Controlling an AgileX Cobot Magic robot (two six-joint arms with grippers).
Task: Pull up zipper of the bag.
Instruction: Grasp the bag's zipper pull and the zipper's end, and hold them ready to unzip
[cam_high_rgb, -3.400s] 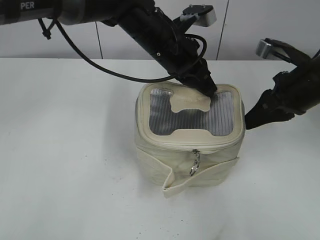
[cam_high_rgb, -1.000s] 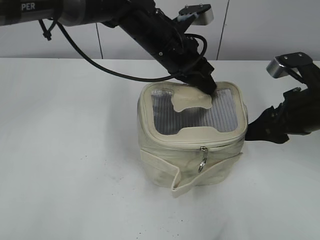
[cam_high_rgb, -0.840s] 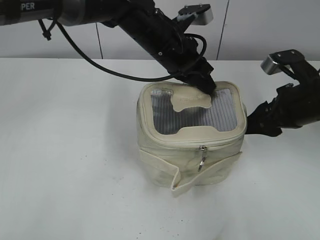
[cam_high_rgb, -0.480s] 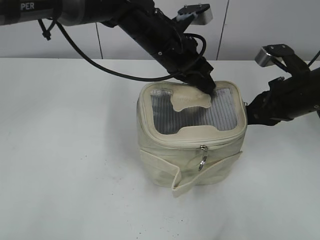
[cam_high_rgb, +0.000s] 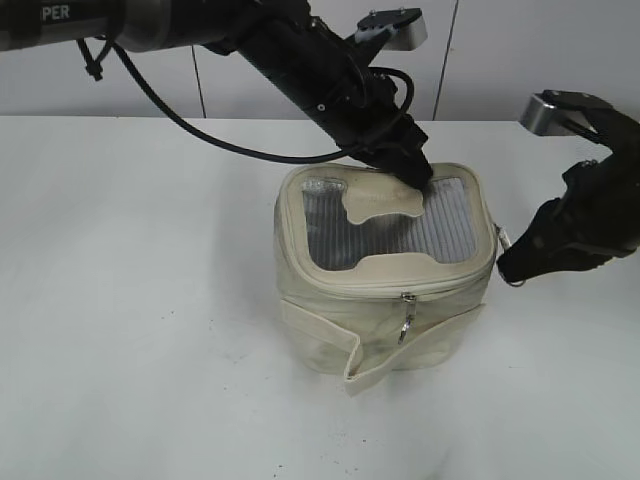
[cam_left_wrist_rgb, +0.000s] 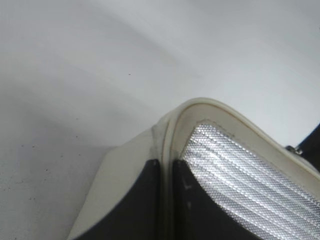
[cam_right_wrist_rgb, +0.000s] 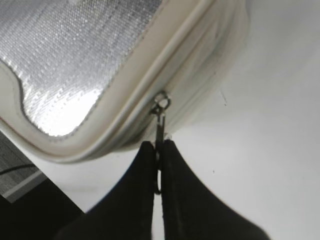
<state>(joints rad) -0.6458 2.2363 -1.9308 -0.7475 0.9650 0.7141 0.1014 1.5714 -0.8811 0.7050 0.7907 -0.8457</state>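
Observation:
Next, I need to pull the ring pull in my right gripper from the cream bag's side around to the second slider at its front (cam_high_rgb: 376, 319); it's too early to let go.
The cream bag (cam_high_rgb: 320, 310) stands mid-table, its lid with a grey ribbed panel (cam_high_rgb: 440, 225) and a bone-shaped patch (cam_high_rgb: 385, 203). My left gripper (cam_high_rgb: 412, 172) presses down on the lid's far side; in the left wrist view its jaws (cam_left_wrist_rgb: 167, 161) are shut on a cream ridge of the lid (cam_left_wrist_rgb: 200, 105). My right gripper (cam_high_rgb: 508, 268) is at the bag's right corner. In the right wrist view it (cam_right_wrist_rgb: 158, 145) is shut on a ring pull (cam_right_wrist_rgb: 159, 125) hanging from a silver slider (cam_right_wrist_rgb: 160, 104) on the zipper (cam_right_wrist_rgb: 200, 47). A second slider (cam_high_rgb: 407, 298) hangs at the front.
The white table (cam_high_rgb: 130, 300) runs to a pale wall (cam_high_rgb: 500, 60) at the back. A loose band flap (cam_high_rgb: 375, 365) sticks out at the bag's front bottom. A black cable (cam_high_rgb: 200, 130) trails from the left arm above the table.
My right gripper was already at the bag's right corner, then shifted slightly outward to the right with the ring pull in it. The left gripper stayed on the lid.

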